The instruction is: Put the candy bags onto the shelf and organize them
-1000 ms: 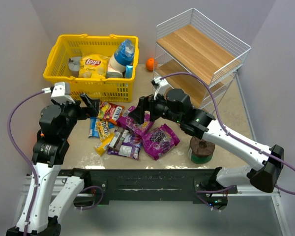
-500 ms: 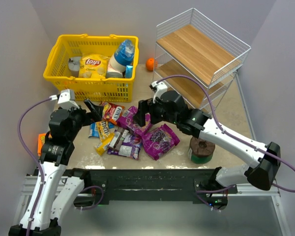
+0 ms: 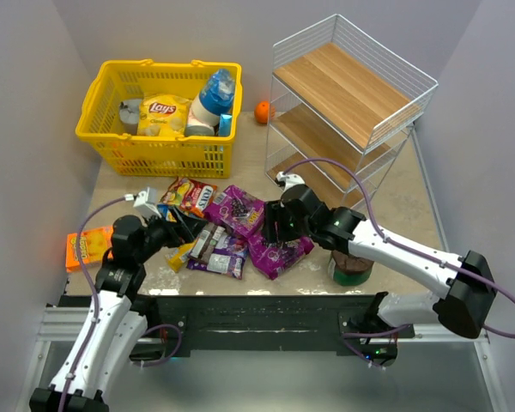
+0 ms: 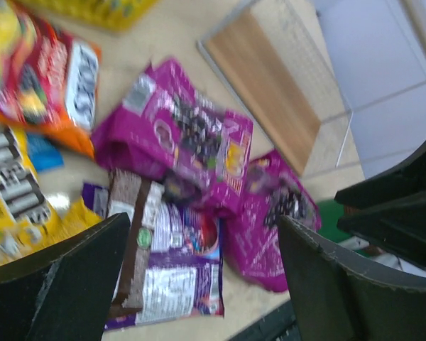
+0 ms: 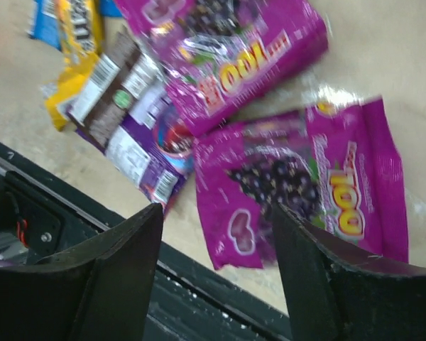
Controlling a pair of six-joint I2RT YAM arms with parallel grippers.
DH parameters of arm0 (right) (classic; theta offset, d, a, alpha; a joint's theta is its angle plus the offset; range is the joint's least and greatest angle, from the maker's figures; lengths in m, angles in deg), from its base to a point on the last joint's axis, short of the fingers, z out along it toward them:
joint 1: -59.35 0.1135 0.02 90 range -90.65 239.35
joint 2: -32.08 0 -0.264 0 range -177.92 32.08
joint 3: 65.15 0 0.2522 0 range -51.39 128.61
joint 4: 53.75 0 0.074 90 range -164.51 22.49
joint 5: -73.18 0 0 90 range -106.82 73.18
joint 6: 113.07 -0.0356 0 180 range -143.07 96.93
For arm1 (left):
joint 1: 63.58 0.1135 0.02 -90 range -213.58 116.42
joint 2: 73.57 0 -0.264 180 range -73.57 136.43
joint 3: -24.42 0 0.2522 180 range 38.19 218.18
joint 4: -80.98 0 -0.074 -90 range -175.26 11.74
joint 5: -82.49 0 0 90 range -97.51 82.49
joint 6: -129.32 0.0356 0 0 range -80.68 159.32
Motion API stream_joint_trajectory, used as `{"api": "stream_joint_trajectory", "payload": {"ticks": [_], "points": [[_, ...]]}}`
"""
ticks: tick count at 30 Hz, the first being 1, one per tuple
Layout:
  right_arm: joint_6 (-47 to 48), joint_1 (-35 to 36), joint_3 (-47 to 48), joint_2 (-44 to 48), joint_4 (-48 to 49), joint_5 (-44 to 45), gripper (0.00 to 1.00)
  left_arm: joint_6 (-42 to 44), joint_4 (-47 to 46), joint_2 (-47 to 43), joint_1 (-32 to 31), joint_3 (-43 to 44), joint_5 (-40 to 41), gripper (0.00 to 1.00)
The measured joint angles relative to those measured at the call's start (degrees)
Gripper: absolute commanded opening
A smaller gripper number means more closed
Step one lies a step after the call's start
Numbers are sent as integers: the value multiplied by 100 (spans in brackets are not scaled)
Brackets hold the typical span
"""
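The nearer purple bag's near end (image 3: 269,264) (image 4: 260,263) lies beside the small purple-and-brown packet, and my left gripper needs to go there next and close on it.
The candy bags lie in a pile on the table. One large purple bag (image 3: 236,209) lies behind another (image 3: 279,249). A small purple-and-brown packet (image 3: 219,249), a red bag (image 3: 189,195) and a yellow packet (image 3: 182,251) lie to their left. My left gripper (image 3: 189,227) is open and empty, low over the pile's left side; its view shows the purple bags (image 4: 177,135) and small packet (image 4: 170,263) between its fingers (image 4: 78,277). My right gripper (image 3: 275,227) is open and empty over the nearer purple bag (image 5: 298,192). The white wire shelf (image 3: 352,94) stands at the back right, with nothing on its tiers.
A yellow basket (image 3: 112,142) at the back left holds a Lay's chip bag (image 3: 161,110) and a bottle. An orange (image 3: 263,112) sits beside the shelf. A flat orange box (image 3: 86,249) lies at the left. A round green-and-brown container (image 3: 352,262) stands by the right arm.
Both arms have come down and toward the near edge, closing in on the pile. The left arm's drop has uncovered the orange box. The bags have not moved.
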Motion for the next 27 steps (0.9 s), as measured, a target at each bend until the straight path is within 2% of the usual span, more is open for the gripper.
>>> {"api": "stream_joint_trajectory", "payload": {"ticks": [5,12,17,27], "points": [[-271,0,-450,13,-46,155,42,-415,-319,11,-37,-629,-577,87],[-435,0,-581,-149,-35,579,41,-673,-1093,216,-402,-765,-852,86],[-466,0,-621,-240,-4,763,41,-813,-1502,616,-1054,-802,-704,85],[-723,0,-1283,-321,396,946,31,-1038,-2009,1615,-2828,-802,155,84]]}}
